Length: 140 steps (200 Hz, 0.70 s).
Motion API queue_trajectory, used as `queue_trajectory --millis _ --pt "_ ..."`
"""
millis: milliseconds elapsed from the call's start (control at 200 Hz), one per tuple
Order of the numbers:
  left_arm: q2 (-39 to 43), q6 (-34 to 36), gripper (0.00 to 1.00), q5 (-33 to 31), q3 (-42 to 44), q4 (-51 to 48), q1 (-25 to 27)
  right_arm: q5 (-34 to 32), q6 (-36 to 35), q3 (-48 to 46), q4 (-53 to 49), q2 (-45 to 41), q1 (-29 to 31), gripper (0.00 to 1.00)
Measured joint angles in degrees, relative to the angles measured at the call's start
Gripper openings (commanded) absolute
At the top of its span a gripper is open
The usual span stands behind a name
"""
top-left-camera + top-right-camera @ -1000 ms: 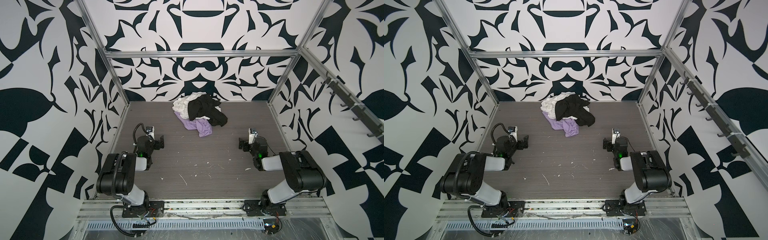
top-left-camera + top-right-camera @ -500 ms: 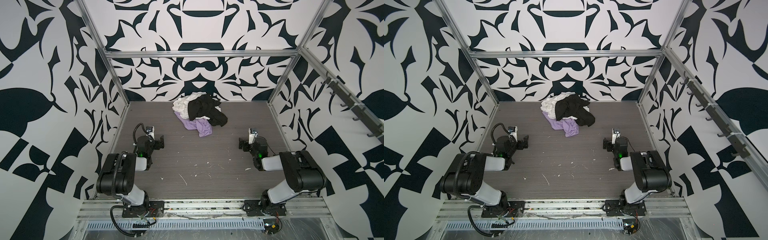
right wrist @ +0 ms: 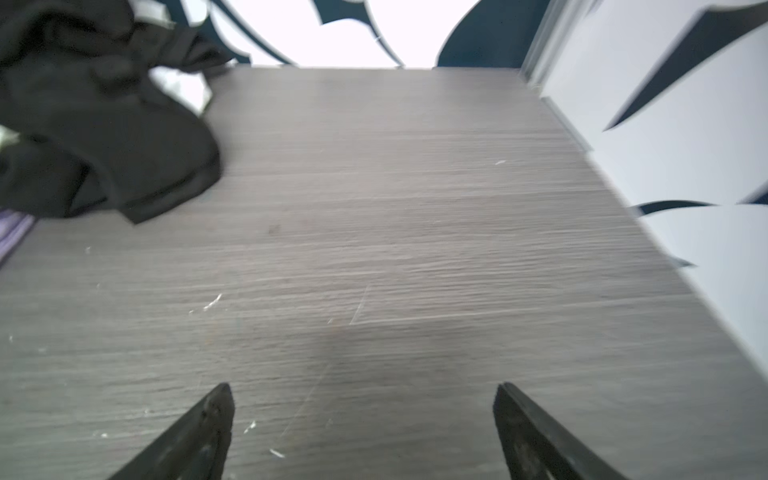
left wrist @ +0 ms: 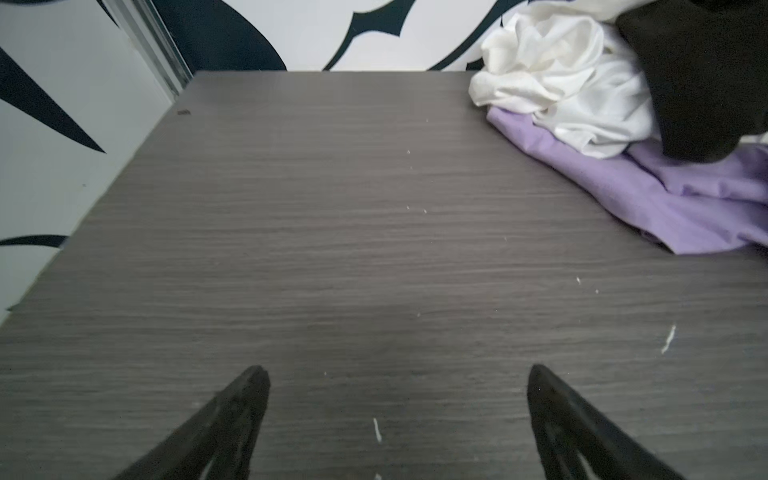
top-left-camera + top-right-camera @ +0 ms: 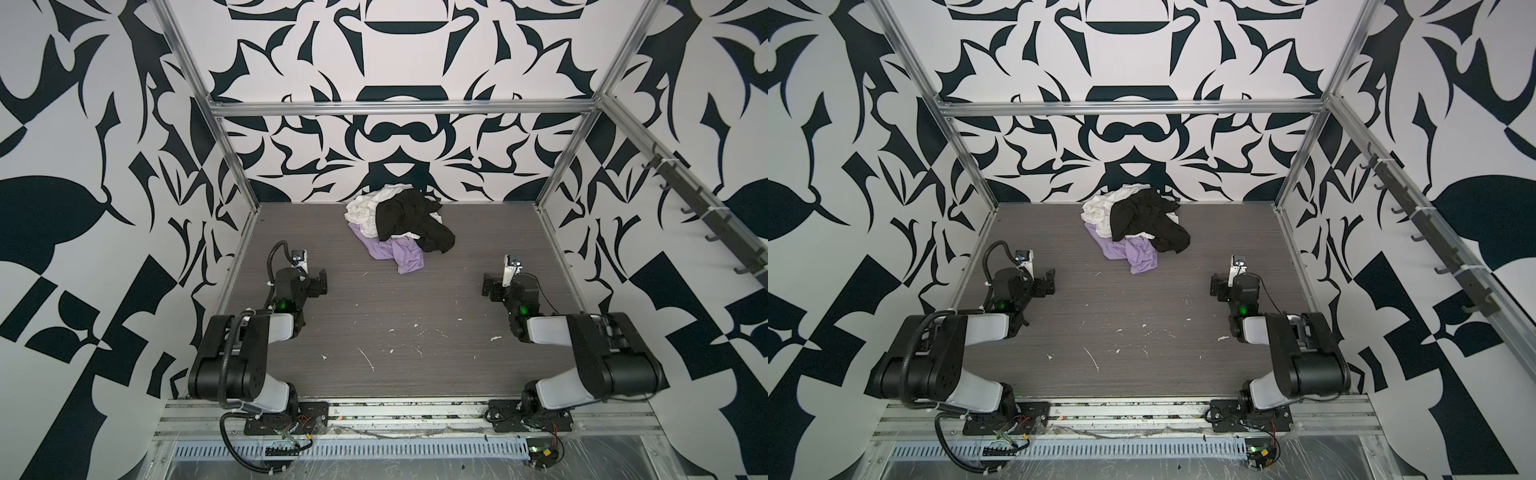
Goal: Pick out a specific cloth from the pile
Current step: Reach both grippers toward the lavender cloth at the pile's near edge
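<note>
The front part of the lavender cloth (image 5: 414, 253) (image 3: 9, 232), just beside the lower edge of the black garment, will be gripped by my right gripper.
The pile (image 5: 397, 224) (image 5: 1131, 226) lies at the back middle of the grey table. The cloth (image 5: 399, 254) (image 5: 1136, 257) is lavender and sits at the bottom, spreading toward the front. A black garment (image 5: 411, 218) (image 5: 1148, 220) drapes over it, with a white garment (image 5: 363, 210) (image 5: 1098, 210) behind. My left gripper (image 5: 322, 283) (image 5: 1051, 280) (image 4: 398, 370) rests low at the table's left, open and empty. The cloth (image 4: 665, 199) lies well ahead of it. My right gripper (image 5: 488, 286) (image 5: 1217, 286) (image 3: 363, 388) rests at the right, open and empty. Only a lavender sliver of the cloth (image 3: 12, 237) shows beside the black garment (image 3: 95, 124).
Patterned walls close in the table (image 5: 395, 332) on three sides, with metal frame posts (image 5: 232, 166) at the back corners. A rail of hooks (image 5: 698, 208) runs along the right wall. Small white specks (image 5: 368, 357) are scattered over the front of the table.
</note>
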<state>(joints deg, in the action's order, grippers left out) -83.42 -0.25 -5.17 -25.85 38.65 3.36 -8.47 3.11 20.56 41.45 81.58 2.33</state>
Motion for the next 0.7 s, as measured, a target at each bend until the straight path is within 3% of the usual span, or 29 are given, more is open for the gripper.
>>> queue_trajectory --millis 145,340,700 --pt "5.2 -2.1 0.99 -1.8 -6.3 -9.0 0.2 -5.3 2.0 7.3 -11.1 -5.2 0.0 1.0" --pt "6.1 -9.2 0.99 -1.8 -13.9 -22.4 0.9 -6.6 7.3 14.1 -22.1 -6.3 0.5 0.95" --pt "1.1 -27.6 0.98 6.2 -21.8 -36.0 7.0 6.8 27.5 18.1 -29.6 -4.9 0.8 0.83"
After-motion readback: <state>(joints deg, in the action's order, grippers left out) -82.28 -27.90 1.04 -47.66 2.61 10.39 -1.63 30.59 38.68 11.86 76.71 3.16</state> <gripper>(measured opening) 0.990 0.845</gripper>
